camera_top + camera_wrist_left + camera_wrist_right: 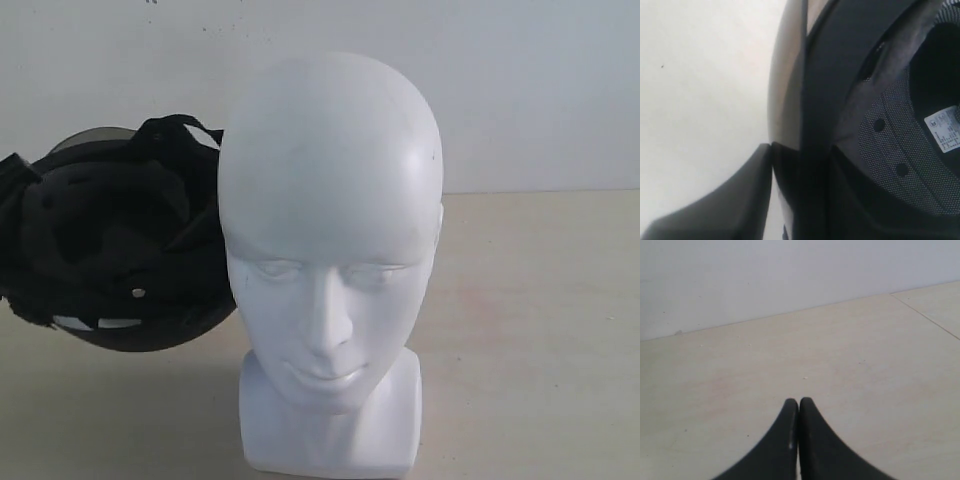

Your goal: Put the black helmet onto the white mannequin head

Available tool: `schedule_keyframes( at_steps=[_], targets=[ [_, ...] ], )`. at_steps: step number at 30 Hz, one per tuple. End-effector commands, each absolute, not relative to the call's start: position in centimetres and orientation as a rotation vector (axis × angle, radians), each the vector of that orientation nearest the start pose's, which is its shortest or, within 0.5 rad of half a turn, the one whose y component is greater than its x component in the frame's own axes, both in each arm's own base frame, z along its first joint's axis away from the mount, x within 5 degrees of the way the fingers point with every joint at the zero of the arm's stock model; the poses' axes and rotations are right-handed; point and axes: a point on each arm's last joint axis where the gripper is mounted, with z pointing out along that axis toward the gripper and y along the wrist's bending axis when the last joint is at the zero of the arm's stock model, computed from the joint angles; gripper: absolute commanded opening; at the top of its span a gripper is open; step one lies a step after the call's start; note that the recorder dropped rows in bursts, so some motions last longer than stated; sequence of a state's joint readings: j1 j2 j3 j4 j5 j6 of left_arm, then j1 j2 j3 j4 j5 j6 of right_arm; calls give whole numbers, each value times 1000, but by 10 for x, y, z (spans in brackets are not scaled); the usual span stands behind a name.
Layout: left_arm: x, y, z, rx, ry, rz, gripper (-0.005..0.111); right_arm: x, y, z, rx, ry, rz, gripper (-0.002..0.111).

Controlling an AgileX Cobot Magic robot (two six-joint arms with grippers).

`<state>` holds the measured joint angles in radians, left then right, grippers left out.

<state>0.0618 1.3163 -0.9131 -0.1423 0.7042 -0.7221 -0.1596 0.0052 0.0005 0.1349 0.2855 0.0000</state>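
Next, I move the black helmet, now hanging tipped close beside the head, away from the head and down with my left gripper to set it on the beige table [97, 335] beside the white mannequin head.
The white mannequin head [330, 220] stands upright on its blocky neck in the middle of the exterior view, face toward the camera. Just left of it, close to its side, hangs the black helmet [110, 240], tipped so its padded lining and straps show. In the left wrist view my left gripper [802, 155] is shut on the helmet's [840, 75] rim, one finger [730, 200] outside by the smoky visor [785, 90] and the other inside against the lining. My right gripper [799, 402] is shut on nothing, low over the table. Only my left gripper shows in the exterior view, its fingers on the helmet at the left edge.
The beige table [540, 300] stretches to the right of the head and meets a plain white wall [540, 90] behind. A seam line [925, 315] crosses the table in the right wrist view.
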Motion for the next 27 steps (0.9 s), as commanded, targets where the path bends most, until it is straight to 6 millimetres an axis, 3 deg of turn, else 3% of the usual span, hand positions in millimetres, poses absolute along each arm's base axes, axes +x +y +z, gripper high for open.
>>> schedule_keyframes(
  at_steps=[1,7,10,20,27],
  targets=[
    [232,3,276,-1213,2272,-501,4,55,-5,188,220,1747,7,0],
    [196,2,262,-1439,2111,-595,4,55,-5,188,220,1747,7,0],
    [184,3,258,-1466,2070,-597,4,55,-5,188,220,1747,7,0],
    [176,7,256,-1333,2140,-470,4,55,-5,188,220,1747,7,0],
    [175,8,256,-1349,2140,-456,4,55,-5,188,220,1747,7,0]
  ],
)
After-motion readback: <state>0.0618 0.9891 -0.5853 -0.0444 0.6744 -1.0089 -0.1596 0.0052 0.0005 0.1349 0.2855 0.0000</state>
